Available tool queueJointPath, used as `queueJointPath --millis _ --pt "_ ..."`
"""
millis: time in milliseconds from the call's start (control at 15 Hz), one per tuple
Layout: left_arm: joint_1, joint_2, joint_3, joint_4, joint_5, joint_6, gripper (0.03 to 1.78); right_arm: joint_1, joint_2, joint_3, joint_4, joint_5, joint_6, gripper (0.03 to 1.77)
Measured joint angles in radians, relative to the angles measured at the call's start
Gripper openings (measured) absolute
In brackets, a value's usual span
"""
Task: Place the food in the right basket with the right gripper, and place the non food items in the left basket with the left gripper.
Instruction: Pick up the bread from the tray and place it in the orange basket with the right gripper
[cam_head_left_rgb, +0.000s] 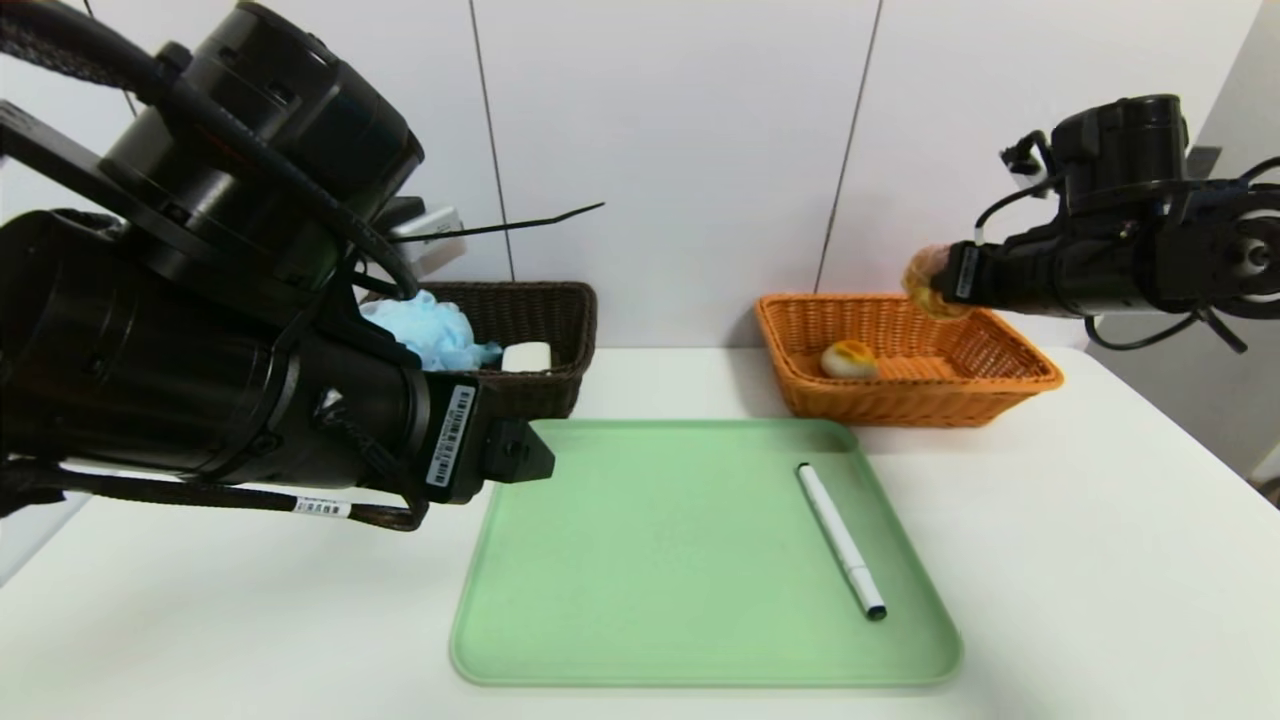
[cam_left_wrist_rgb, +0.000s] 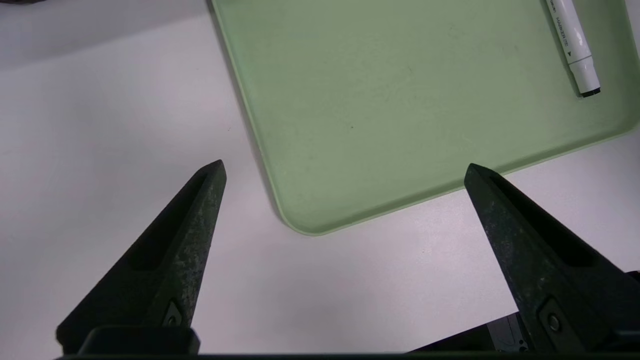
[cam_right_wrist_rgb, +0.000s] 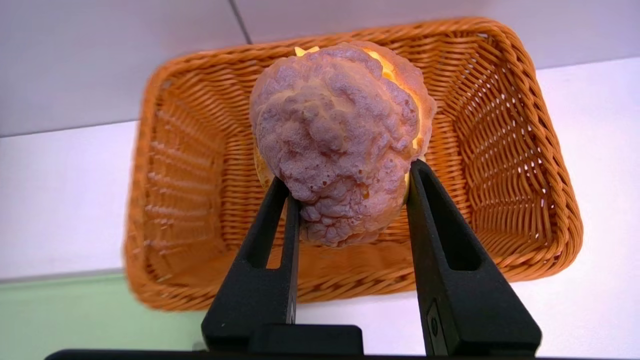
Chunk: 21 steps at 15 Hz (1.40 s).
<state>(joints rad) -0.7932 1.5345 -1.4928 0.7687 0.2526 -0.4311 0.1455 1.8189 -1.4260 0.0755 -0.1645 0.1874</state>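
Observation:
Next, my right gripper lets go of the cream puff, so that it rests beside the whitish bun in the orange-tan basket (cam_head_left_rgb: 923, 364) (cam_right_wrist_rgb: 361, 229).
My right gripper (cam_right_wrist_rgb: 350, 180) is shut on the pinkish-brown cream puff (cam_right_wrist_rgb: 340, 140), which hangs above the orange-tan right basket (cam_right_wrist_rgb: 540, 165). In the head view the cream puff (cam_head_left_rgb: 928, 282) sits over that basket's (cam_head_left_rgb: 1000, 385) far right side, and a whitish bun with an orange top (cam_head_left_rgb: 848, 359) lies inside. The dark brown left basket (cam_head_left_rgb: 560, 320) holds a light-blue bath pouf (cam_head_left_rgb: 430, 330) and a white soap bar (cam_head_left_rgb: 526, 356). A white marker pen (cam_head_left_rgb: 840, 540) lies on the green tray (cam_head_left_rgb: 650, 560). My left gripper (cam_left_wrist_rgb: 345, 170) is open and empty above the tray's near left corner.
The white table (cam_head_left_rgb: 1100, 560) carries the tray in front and both baskets at the back against a white panelled wall. My left arm (cam_head_left_rgb: 200, 380) hides part of the dark basket in the head view. In the left wrist view the marker pen (cam_left_wrist_rgb: 575, 50) lies at the tray's (cam_left_wrist_rgb: 400, 100) right side.

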Motion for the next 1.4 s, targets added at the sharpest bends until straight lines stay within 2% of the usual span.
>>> queueJointPath --millis 333,800,867,1067,1400 --pt "0.0 0.003 0.003 0.0 0.0 0.0 1.69 -0.064 0.119 -0.015 -0.072 -0.002 -0.02 0.64" --pt "0.001 0.003 0.006 0.0 0.002 -0.002 1.69 -0.091 0.222 -0.073 -0.074 0.0 -0.053 0.66" --pt "0.001 0.003 0.006 0.0 0.002 -0.002 1.69 -0.091 0.229 -0.075 -0.074 0.0 -0.053 0.81" --pt "0.002 0.003 0.006 0.0 0.002 -0.002 1.69 -0.092 0.237 -0.077 -0.074 0.001 -0.052 1.09" --pt "0.001 0.002 0.007 0.0 0.002 -0.002 1.69 -0.092 0.227 -0.073 -0.058 0.008 -0.056 1.39"
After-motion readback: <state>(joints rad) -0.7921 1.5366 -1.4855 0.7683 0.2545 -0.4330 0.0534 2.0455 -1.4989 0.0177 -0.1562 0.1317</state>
